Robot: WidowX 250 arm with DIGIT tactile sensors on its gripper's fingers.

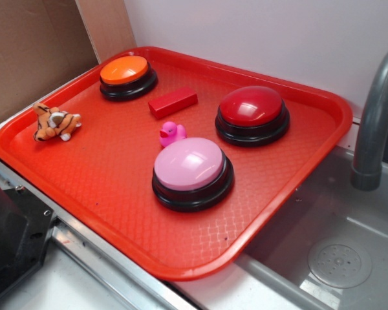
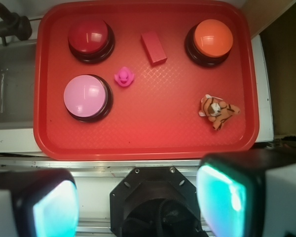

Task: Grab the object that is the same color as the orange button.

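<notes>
I should next move my gripper to the plush tiger's body (image 1: 46,123) (image 2: 223,115), just below its head, and close it there, because the tiger's orange matches the orange button.
A tiny plush tiger (image 1: 55,123) (image 2: 218,111), orange with black stripes and white paws, lies on its side near one edge of the red tray (image 1: 110,194) (image 2: 153,133). The orange button (image 1: 125,75) (image 2: 212,40), a domed top on a black base, stands in the tray corner beyond the tiger. My gripper (image 2: 138,205) hangs high above, off the tray's near edge, open, with nothing between its teal pads (image 2: 222,197). The gripper does not show in the exterior view.
On the tray also stand a red-topped button (image 1: 252,113) (image 2: 90,40), a pink-topped button (image 1: 191,172) (image 2: 87,97), a pink rubber duck (image 1: 171,134) (image 2: 124,77) and a red block (image 1: 172,102) (image 2: 153,48). A grey faucet (image 1: 375,116) and sink (image 1: 323,252) adjoin the tray. A black mount (image 2: 155,202) sits below the gripper.
</notes>
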